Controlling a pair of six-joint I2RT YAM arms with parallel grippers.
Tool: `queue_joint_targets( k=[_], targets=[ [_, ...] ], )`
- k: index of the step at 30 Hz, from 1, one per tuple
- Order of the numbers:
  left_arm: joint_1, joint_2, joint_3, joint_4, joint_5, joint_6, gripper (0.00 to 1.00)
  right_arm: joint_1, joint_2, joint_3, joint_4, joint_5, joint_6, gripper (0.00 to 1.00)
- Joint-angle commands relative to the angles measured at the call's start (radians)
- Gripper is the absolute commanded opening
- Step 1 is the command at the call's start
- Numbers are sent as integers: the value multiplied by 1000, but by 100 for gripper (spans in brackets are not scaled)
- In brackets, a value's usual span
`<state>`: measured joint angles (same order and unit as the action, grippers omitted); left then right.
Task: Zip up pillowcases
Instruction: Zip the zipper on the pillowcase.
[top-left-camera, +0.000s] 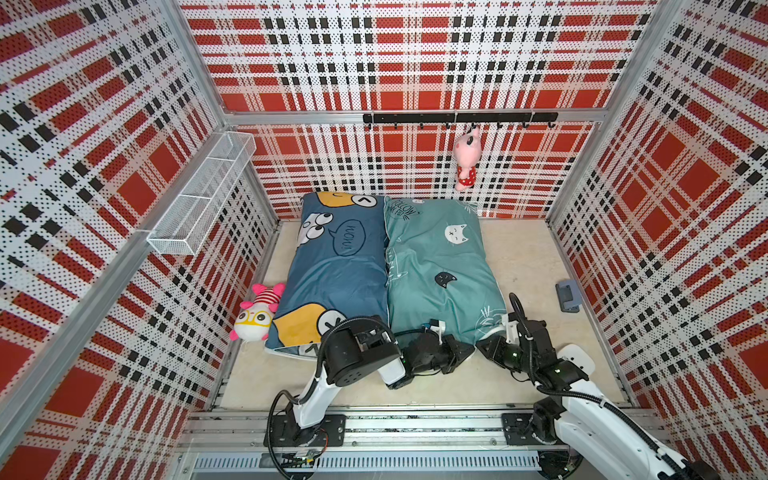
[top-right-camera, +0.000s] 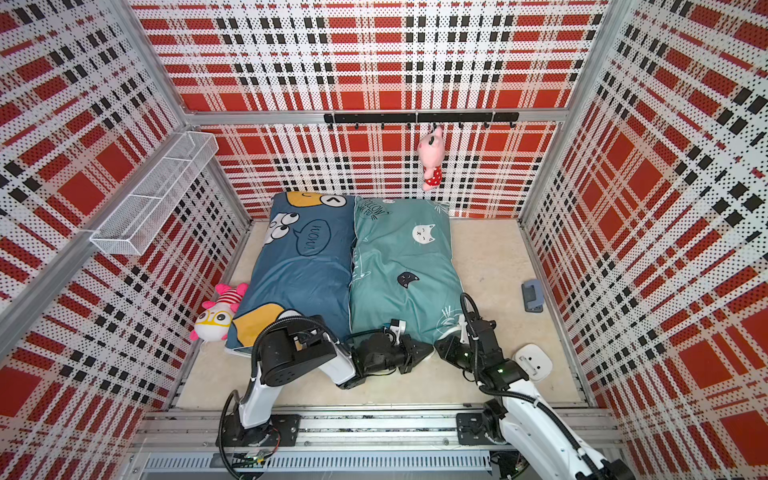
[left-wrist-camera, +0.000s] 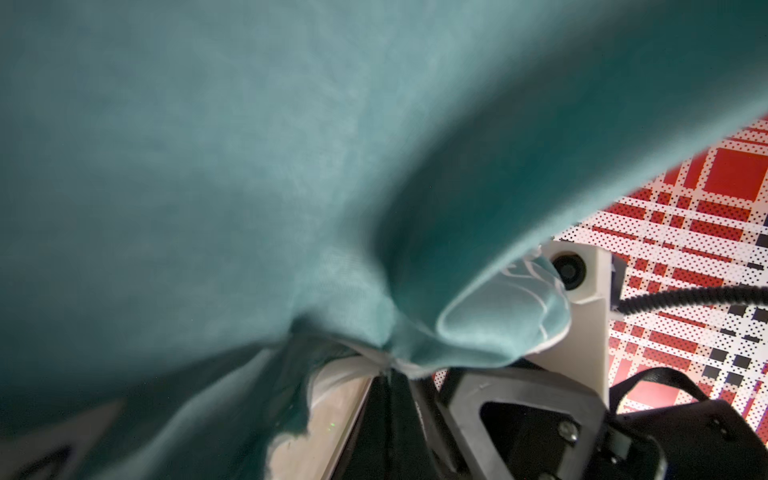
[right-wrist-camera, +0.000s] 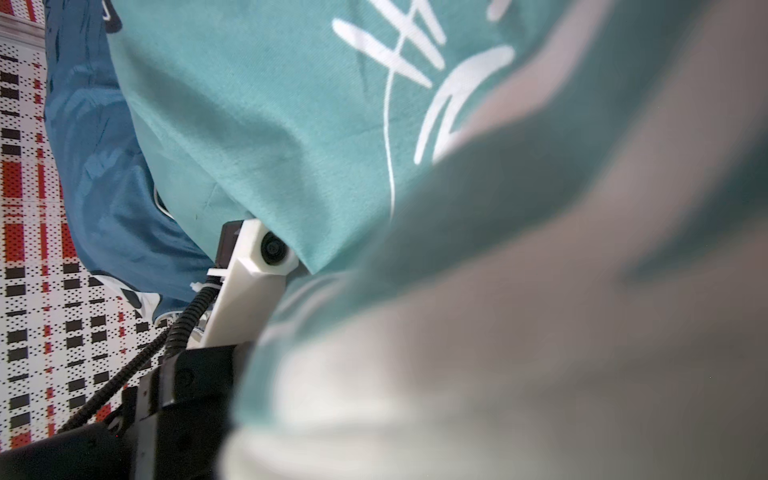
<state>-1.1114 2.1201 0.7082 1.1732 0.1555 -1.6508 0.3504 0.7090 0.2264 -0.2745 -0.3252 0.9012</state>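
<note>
I will keep my right gripper closed on the case's edge and draw my grippers apart to stretch it straight, because the teal case's near edge bunches where my grippers meet.
Two pillowcases lie side by side on the floor in both top views: a dark blue one (top-left-camera: 340, 270) (top-right-camera: 303, 270) and a teal one (top-left-camera: 440, 257) (top-right-camera: 407, 257). My left gripper (top-left-camera: 467, 351) (top-right-camera: 426, 351) is at the teal case's near edge. In the left wrist view it (left-wrist-camera: 390, 374) is shut on a pinch of teal fabric (left-wrist-camera: 208, 166) and white piping. My right gripper (top-left-camera: 484, 345) (top-right-camera: 442, 347) meets the same near right corner. Blurred teal cloth (right-wrist-camera: 270, 124) covers its jaws in the right wrist view, where the blue case (right-wrist-camera: 112, 199) shows behind.
A plush toy with yellow glasses (top-left-camera: 257, 316) lies against the blue case's near left corner. A pink plush (top-left-camera: 466, 160) hangs from the hook rail on the back wall. A wire basket (top-left-camera: 203, 195) juts from the left wall. A small grey-blue object (top-left-camera: 568, 296) sits at the right.
</note>
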Motion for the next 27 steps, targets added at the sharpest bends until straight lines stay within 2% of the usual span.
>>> queue_joint_targets(
  k=[1, 3, 8, 9, 10, 12, 13, 19, 22, 27],
  targets=[
    [8, -6, 17, -29, 19, 31, 0, -3, 7, 43, -28, 49, -26, 16],
    [11, -9, 17, -38, 22, 36, 0, -4, 14, 56, -42, 57, -34, 9],
    [18, -14, 14, -39, 30, 40, 0, -5, 24, 63, -41, 65, -40, 0],
    [20, -16, 13, -40, 30, 40, 0, -5, 24, 65, -42, 65, -42, 2],
    [20, -18, 13, -40, 32, 43, 0, -5, 24, 64, -38, 62, -43, 8],
    [22, -19, 13, -42, 35, 45, 0, -5, 28, 56, -21, 54, -44, 28],
    [22, -20, 15, -43, 36, 45, 0, -4, 33, 52, -11, 51, -41, 31],
    [20, -18, 25, -47, 41, 48, 0, -5, 78, 32, 71, 43, -24, 32],
    [19, -19, 24, -50, 42, 48, 0, -4, 90, 40, 62, 47, -28, 24],
    [24, -30, 22, -65, 41, 61, 0, -5, 57, 68, -43, 119, -55, 0]
  ],
)
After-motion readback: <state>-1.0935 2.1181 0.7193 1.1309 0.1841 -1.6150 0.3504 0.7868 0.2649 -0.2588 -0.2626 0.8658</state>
